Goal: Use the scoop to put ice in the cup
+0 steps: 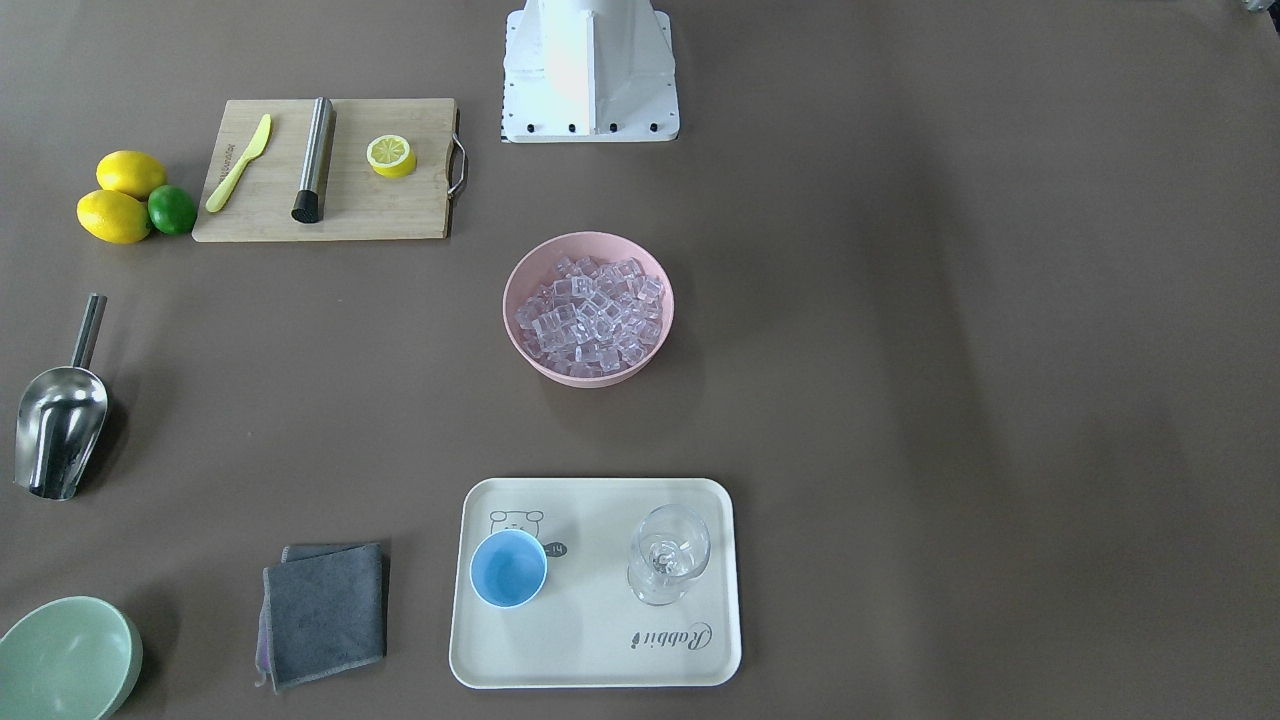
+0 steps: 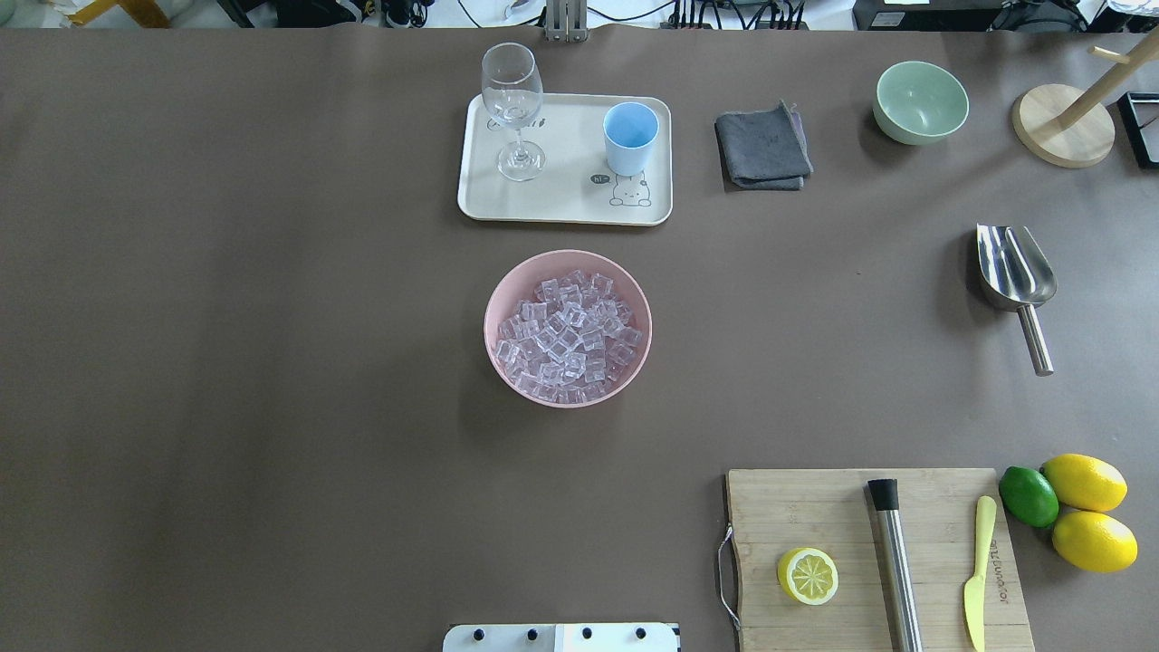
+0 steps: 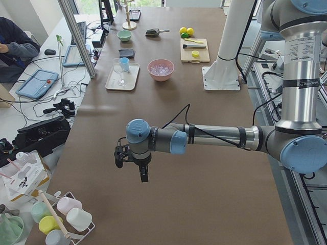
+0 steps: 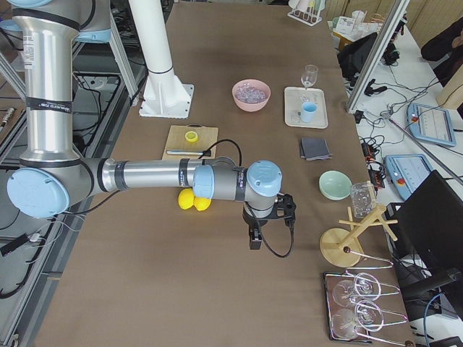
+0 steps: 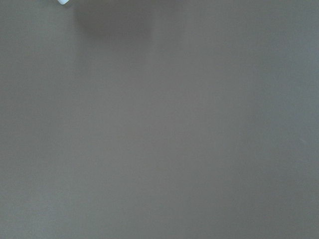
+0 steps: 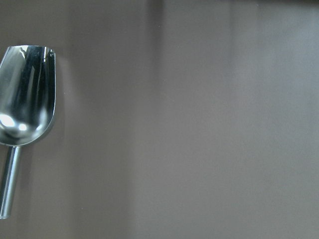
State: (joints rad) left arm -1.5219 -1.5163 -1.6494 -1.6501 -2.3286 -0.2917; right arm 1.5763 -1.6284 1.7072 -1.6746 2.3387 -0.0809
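My right gripper will next move to the middle of the steel scoop's handle (image 1: 90, 328) (image 6: 10, 179) and close there, because the scoop has to carry the ice.
The ice (image 2: 569, 330) fills a pink bowl (image 2: 502, 290) at the table's middle. The light blue cup (image 2: 630, 136) stands upright on a cream tray (image 2: 566, 210) beyond the bowl. The steel scoop (image 2: 1014, 272) lies flat on the table at the robot's right, handle toward the robot; it also shows at the left of the right wrist view (image 6: 27, 94). My right gripper (image 4: 255, 242) hangs above the table near the scoop. My left gripper (image 3: 143, 176) hangs over bare table far to the left. I cannot tell whether either is open or shut.
A stemmed glass (image 2: 512, 109) shares the tray. A grey cloth (image 2: 762, 145), a green bowl (image 2: 920, 101) and a wooden stand (image 2: 1064, 127) lie at the far right. A cutting board (image 2: 869, 557) holds a lemon half, a steel cylinder and a yellow knife, with lemons (image 2: 1087, 507) beside it.
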